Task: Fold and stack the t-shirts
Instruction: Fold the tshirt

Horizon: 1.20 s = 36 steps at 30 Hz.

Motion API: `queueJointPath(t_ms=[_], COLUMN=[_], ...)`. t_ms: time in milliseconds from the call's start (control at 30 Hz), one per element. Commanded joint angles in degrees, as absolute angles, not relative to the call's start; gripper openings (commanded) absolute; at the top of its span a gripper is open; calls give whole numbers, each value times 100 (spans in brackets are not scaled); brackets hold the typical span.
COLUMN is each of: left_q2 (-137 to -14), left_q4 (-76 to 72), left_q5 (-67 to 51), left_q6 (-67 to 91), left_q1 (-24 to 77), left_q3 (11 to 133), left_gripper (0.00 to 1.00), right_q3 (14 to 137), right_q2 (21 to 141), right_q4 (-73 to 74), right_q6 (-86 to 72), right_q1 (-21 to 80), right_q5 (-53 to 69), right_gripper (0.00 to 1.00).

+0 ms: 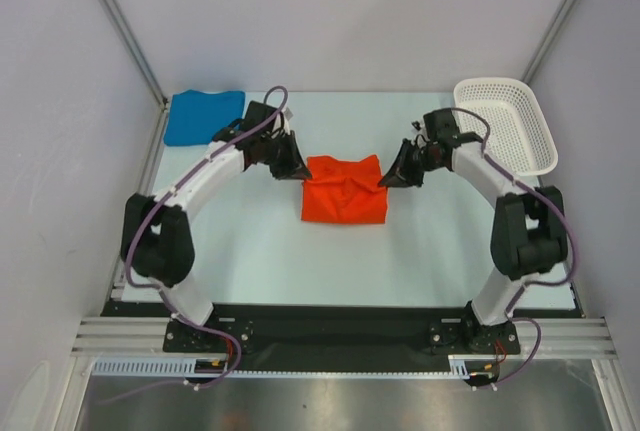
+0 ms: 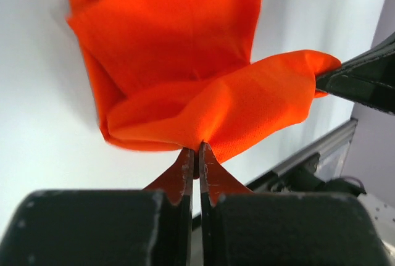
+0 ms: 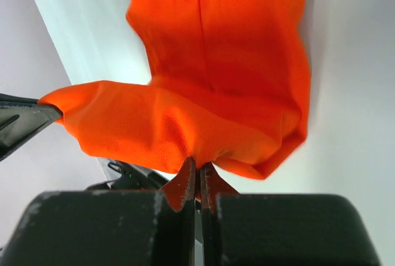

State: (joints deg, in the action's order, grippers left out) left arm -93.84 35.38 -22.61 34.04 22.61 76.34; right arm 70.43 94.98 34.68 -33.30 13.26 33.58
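The far edge of the orange-red t-shirt dips unevenly past the right gripper's hold, so the robot's right gripper will open, grab the t-shirt's far corner (image 1: pixel 375 160) and pull that edge straight.
The orange-red t-shirt (image 1: pixel 345 191) lies folded into a rough square in the middle of the table, with its near edge raised. My left gripper (image 1: pixel 297 166) is shut on its far left corner, and in the left wrist view the cloth (image 2: pixel 179 50) bunches right at the closed tips (image 2: pixel 199 149). My right gripper (image 1: pixel 392 177) is shut on the near right corner; the cloth (image 3: pixel 228 50) is pinched at its tips (image 3: pixel 199 168). The blue t-shirt (image 1: pixel 204 115) lies folded at the table's far left corner, apart from both grippers.
A white perforated basket (image 1: pixel 505 126) stands at the far right of the table. Metal frame posts and grey walls close in the table at the back and sides. Both arms reach inward from the near edge.
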Motion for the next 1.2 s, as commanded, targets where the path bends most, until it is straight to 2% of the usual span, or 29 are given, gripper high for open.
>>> queueJointPath(t_ms=[0,133,367,633,667,700,733,767,800,933,1100,1167], left_q2=[-10053,-10853,-11847,-12576,-12638,-12708,-12822,-12989,-13034,-12903,-11403,-11224], left_q4=[3761,3823,3893,3692,3639,3613,3682,3770,3770,4235,3465,3271], left_q5=[-2337,-2469,-2505,-2408,-2434,-2504,-2453,-2435,-2426,-1848,-1951,-2362], left_q6=[3041,3015,2962,3067,3111,3137,3155,3181,3234,3050,2892,2830], left_q1=[2040,1916,1741,1512,1451,1424,1398,1337,1319,1292,1476,1642], left_q3=[8462,9139,10097,10696,10766,10845,10976,11239,11346,11952,10672,10129], left_gripper=[4,5,6,6,6,8,25,34,36,55,56,55], right_q3=[7978,9181,10158,11011,11143,11449,11609,11776,11899,12391,12165,11457], right_q2=[10376,11317,12303,13147,13253,13480,13578,13684,13745,13431,12877,12379], right_q4=[3682,3937,4043,3577,3568,3603,3699,3761,3840,4200,4982,4861], right_q6=[-2848,-2742,-2707,-2900,-2918,-2935,-2927,-2927,-2935,-2778,-2164,-2013], right_q1=[1222,1116,1037,949,932,940,923,914,914,870,984,1081], right_q5=[3603,3744,3876,4008,4025,4043,3973,3999,4016,3544,3235,3103], right_gripper=[0,0,2,12,17,23,31,39,41,53,59,58])
